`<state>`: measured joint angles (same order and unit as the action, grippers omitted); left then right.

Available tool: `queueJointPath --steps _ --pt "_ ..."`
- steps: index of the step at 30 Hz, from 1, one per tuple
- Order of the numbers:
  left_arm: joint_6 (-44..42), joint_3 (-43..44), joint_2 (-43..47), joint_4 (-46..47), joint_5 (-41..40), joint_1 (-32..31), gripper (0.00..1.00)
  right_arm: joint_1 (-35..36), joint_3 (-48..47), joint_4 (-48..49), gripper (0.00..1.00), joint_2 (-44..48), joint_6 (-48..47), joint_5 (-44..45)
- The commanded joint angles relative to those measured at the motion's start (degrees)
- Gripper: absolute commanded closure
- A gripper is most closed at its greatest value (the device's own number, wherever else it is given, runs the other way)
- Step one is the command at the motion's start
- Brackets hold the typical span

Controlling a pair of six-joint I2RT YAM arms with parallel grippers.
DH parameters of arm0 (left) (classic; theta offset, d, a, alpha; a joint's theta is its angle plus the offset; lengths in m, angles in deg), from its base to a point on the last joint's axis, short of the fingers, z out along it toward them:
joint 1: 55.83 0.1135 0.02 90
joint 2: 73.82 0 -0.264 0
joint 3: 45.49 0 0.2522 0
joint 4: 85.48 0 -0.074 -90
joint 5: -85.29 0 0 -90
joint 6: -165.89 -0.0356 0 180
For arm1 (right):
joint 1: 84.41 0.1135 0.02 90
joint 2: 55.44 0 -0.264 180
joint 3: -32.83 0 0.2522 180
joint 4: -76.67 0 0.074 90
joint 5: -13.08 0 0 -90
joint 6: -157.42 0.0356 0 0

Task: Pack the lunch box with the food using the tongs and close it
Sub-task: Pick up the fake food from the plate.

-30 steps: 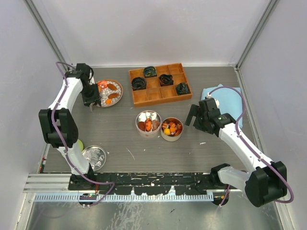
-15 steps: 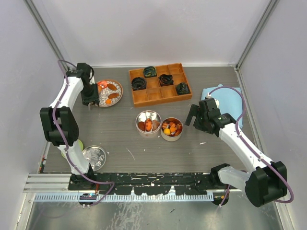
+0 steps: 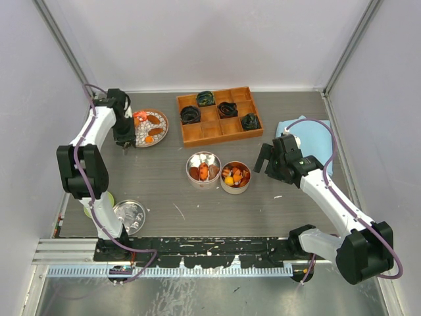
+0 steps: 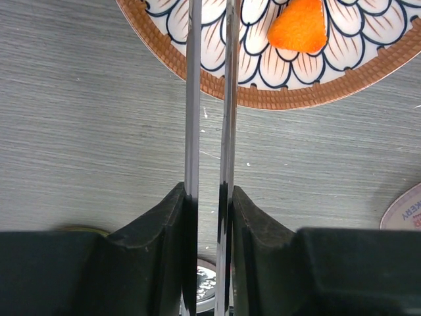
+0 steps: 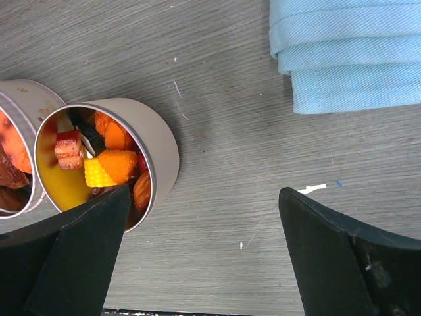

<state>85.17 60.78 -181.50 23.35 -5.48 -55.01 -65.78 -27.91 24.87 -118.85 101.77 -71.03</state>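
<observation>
My left gripper is going to open the tongs. It will then let go of food in the lunch box tin [image 3: 208, 168] nearest the patterned plate.
My left gripper [image 3: 125, 139] hangs at the left edge of the patterned plate [image 3: 160, 133] and is shut on the tongs [image 4: 193, 99]. Both thin silver arms run up between its fingers [image 4: 164, 224], standing close together. Their tips pass out of the left wrist view above the plate rim [image 4: 276, 99]. An orange chunk of food [image 4: 300, 26] lies on that plate, right of the tongs. Two round lunch box tins [image 3: 202, 168] [image 3: 235, 176] hold food. My right gripper [image 3: 266, 160] is open just right of the right tin [image 5: 154, 141], with nothing between its fingers.
A wooden divided tray [image 3: 218, 115] with dark coiled lumps stands at the back. A folded blue cloth [image 5: 348, 52] lies at the right. A silver lid [image 3: 129, 214] rests near the left arm's base, with a green object [image 3: 108, 197] beside it.
The left arm has edged slightly to the right beside the plate, still carrying the tongs. The right arm has not moved.
</observation>
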Motion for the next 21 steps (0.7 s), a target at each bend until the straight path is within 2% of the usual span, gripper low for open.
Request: queueJointPath --steps 1,6,10,21 --pt "-1.17 -0.71 0.81 1.77 1.54 0.24 0.74 -0.26 -0.70 1.72 0.00 0.90 -0.68 0.37" --pt "-1.46 -1.22 2.95 1.60 5.58 0.15 0.86 -0.22 -0.85 1.66 0.00 0.91 -0.61 0.26" --pt "-0.49 -2.37 5.68 1.34 7.63 0.08 0.91 -0.26 -0.92 1.57 0.00 1.16 -0.48 0.35" --pt "2.79 -3.90 11.89 -1.09 11.20 -1.25 0.96 -0.26 -1.05 1.57 0.00 1.10 -0.12 -0.09"
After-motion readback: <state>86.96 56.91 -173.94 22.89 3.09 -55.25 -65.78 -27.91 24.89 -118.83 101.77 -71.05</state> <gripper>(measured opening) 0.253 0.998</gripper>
